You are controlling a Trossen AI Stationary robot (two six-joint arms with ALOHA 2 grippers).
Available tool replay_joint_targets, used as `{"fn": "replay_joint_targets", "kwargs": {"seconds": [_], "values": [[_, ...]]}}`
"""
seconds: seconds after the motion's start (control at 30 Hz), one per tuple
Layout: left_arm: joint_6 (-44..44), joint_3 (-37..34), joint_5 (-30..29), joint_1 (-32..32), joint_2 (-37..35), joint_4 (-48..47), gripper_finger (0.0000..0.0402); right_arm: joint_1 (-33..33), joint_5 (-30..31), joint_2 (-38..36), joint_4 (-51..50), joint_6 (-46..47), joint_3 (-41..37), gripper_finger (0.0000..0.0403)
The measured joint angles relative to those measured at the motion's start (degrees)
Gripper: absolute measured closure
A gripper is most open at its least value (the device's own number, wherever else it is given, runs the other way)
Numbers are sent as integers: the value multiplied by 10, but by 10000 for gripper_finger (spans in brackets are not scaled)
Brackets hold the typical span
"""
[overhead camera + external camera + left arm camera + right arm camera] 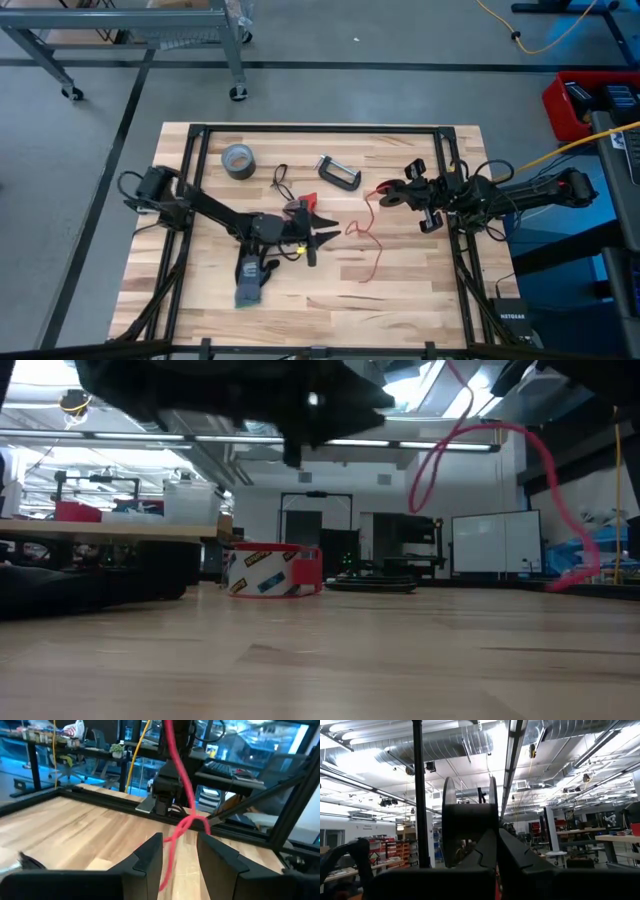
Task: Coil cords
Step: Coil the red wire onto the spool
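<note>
I will close my left gripper on the red cord just beyond the crossing of its small loop (371, 235) (205, 825), on the side toward the loose end of the cord.
The red cord (372, 250) runs from my right gripper (383, 193) down onto the table in loose bends. In the low view the red cord (545, 470) arcs down to the wood. My right gripper (496, 832) is shut and tipped upward at the table's right side. My left gripper (333, 232) points level toward the right, well above the table, and is open. In its wrist view the red cord (182, 775) hangs ahead and trails between the fingers of my left gripper (180, 837); no touch shows. The black cord (279, 180) lies looped on the table by the tape roll. My right gripper holds a black spool that the red cord runs from, raised off the table. The cord hangs slack below it, and its lower part (375, 270) lies on the wood. The shut fingers hide the place of contact in the wrist view.
A grey duct-tape roll (238, 160) and a C-clamp (338, 172) lie at the far side. A glove (250, 285) lies under the left arm near the front. A red-edged tape ring (272, 570) stands on the wood. A black frame (320, 128) rims the table.
</note>
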Motion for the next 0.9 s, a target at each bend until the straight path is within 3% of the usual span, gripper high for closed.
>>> {"fn": "replay_joint_targets", "kwargs": {"seconds": [0.4,0.63,0.9], "values": [[-40,139,13,-1,143,3,288,0,0,0,-1,-2,0,398],[-46,196,13,4,173,-1,288,0,0,0,-1,-18,0,398],[-74,207,11,16,179,-10,288,0,0,0,-1,-22,0,398]]}}
